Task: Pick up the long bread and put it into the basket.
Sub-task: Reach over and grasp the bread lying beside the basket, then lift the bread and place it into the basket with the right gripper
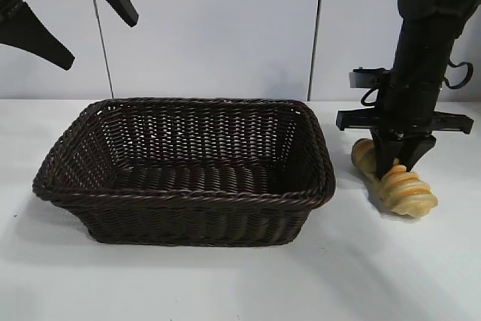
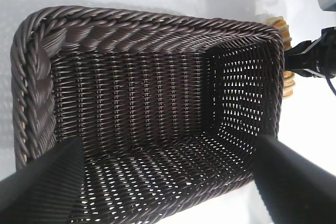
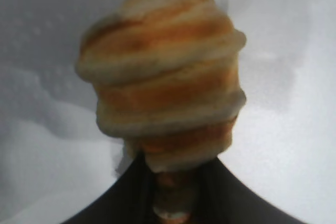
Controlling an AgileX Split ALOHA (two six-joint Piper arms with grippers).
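Next, my right gripper lets go of the long bread near the middle of the dark brown wicker basket's bottom (image 1: 216, 164).
The long bread (image 1: 402, 186), golden-tan with orange-brown ridges, lies on the white table to the right of the basket (image 1: 188, 167). My right gripper (image 1: 397, 165) points straight down and is shut on the loaf's middle; both loaf ends stick out beside the fingers. In the right wrist view the bread (image 3: 163, 72) fills the middle, pinched between the dark fingers (image 3: 231, 198). The dark brown wicker basket is empty. My left gripper (image 1: 71, 13) hangs open high at the upper left above the basket, and its wrist view looks down into the basket (image 2: 147, 93).
A white wall with a vertical seam stands behind the table. White tabletop lies in front of the basket and around the bread. The right arm's black body (image 2: 315, 61) shows past the basket's far end in the left wrist view.
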